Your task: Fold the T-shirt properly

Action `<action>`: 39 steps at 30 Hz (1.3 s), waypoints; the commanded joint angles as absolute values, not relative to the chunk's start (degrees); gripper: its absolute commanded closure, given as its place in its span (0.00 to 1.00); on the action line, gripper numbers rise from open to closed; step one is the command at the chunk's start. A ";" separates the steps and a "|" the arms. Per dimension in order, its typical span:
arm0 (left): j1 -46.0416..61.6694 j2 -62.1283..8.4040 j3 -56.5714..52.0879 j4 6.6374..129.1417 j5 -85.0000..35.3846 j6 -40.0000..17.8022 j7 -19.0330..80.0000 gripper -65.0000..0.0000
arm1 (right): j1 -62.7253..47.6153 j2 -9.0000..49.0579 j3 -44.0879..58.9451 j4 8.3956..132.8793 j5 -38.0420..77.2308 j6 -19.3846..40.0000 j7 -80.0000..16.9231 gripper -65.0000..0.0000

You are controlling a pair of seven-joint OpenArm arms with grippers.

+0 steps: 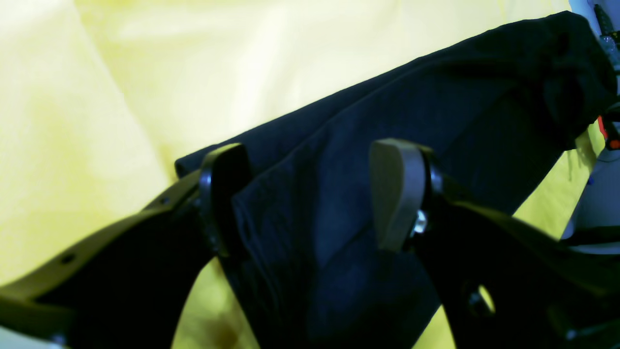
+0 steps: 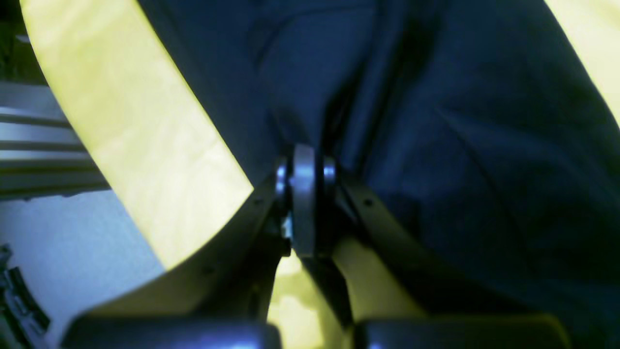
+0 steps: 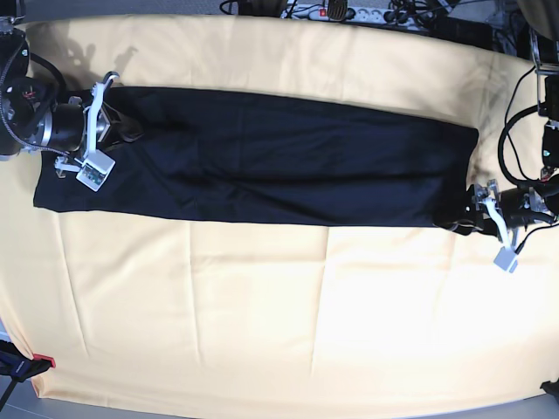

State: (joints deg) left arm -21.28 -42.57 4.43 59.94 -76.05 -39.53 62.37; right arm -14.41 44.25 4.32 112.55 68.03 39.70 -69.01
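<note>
The left gripper will next leave the black T-shirt's far corner and grasp the black T-shirt at the middle of its nearby short end (image 3: 459, 180) (image 1: 264, 293).
The black T-shirt (image 3: 279, 161) lies folded into a long strip across the pale yellow cloth (image 3: 262, 305). My right gripper (image 3: 118, 125) is at the strip's left end. In the right wrist view this gripper (image 2: 302, 167) is shut, with bunched black fabric (image 2: 436, 145) pinched at its tips. My left gripper (image 3: 465, 220) is at the strip's right near corner. In the left wrist view it (image 1: 310, 194) is open, its fingers (image 1: 395, 194) straddling a fold of the shirt (image 1: 436, 111) without closing on it. The neck label is hidden.
Cables and a power strip (image 3: 349, 10) run along the table's back edge. More cables (image 3: 515, 113) hang by the left arm at the right. A small red-tipped item (image 3: 39, 362) sits at the front left corner. Yellow cloth lies in front of the shirt.
</note>
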 commanded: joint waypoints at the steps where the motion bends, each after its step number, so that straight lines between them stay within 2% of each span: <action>1: -22.55 -43.86 3.84 60.62 -77.38 -40.00 61.34 0.38 | -13.82 45.95 4.91 113.54 69.12 40.00 -69.38 1.00; 6: -22.90 -44.34 3.81 60.62 -77.38 -40.00 61.32 0.38 | -14.09 46.83 4.91 113.06 67.44 40.00 -73.06 1.00; 11: -24.16 -45.32 3.81 60.64 -77.41 -40.00 61.30 0.38 | -15.88 46.54 4.91 109.32 58.06 40.00 -65.80 1.00; 12: -24.56 -45.63 3.81 60.64 -77.41 -40.00 61.32 0.38 | -15.84 46.52 4.91 108.44 54.43 40.00 -63.72 0.96; 13: -24.80 -46.11 3.81 60.64 -77.41 -40.00 61.32 0.38 | -15.84 46.54 4.91 107.81 51.22 40.00 -61.87 0.88; 17: -25.80 -48.47 3.81 60.64 -77.43 -40.00 61.71 0.38 | -15.77 46.72 4.91 107.50 46.26 37.85 -61.34 0.45; 18: -26.15 -48.99 3.81 60.64 -77.43 -40.00 61.71 0.38 | -15.64 46.81 4.91 107.57 47.68 38.24 -62.37 0.40; 19: -26.41 -49.54 3.81 60.64 -77.43 -40.00 61.71 0.38 | -15.44 46.94 4.93 107.77 49.89 39.07 -63.68 0.39; 22: -26.68 -51.42 3.81 60.64 -77.43 -40.00 61.73 0.38 | -15.22 47.92 4.93 110.15 55.72 40.00 -67.57 0.39; 27: -26.68 -54.78 3.81 60.64 -77.45 -40.00 63.24 0.38 | -15.25 50.72 6.76 118.76 55.75 38.06 -71.70 0.40; 31: -26.68 -57.04 3.81 60.64 -79.13 -40.00 63.59 0.38 | -15.29 50.92 11.86 125.91 58.96 32.62 -67.40 0.40; 34: -26.68 -57.87 3.57 60.62 -82.65 -40.00 66.50 0.38 | -15.42 46.65 14.24 126.63 59.00 31.51 -63.68 0.42; 35: -26.59 -58.13 3.49 60.62 -83.24 -40.00 67.66 0.38 | -15.46 44.34 14.26 126.37 58.08 31.51 -62.83 0.49; 36: -26.48 -58.28 3.51 60.62 -83.48 -40.00 68.51 0.38 | -15.59 41.91 14.24 125.89 57.34 31.66 -62.15 0.60; 38: -26.46 -58.24 3.51 60.62 -83.55 -40.00 69.41 0.38 | -15.57 37.21 14.24 124.27 55.31 33.23 -60.97 0.94; 39: -26.33 -58.22 3.51 60.62 -83.81 -40.00 69.36 0.38 | -15.57 35.18 14.24 123.11 53.80 34.26 -60.18 1.00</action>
State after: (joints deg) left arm -25.23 -56.36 4.38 60.01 -82.37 -39.59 70.11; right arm -16.25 33.82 13.65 122.48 53.43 34.68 -61.04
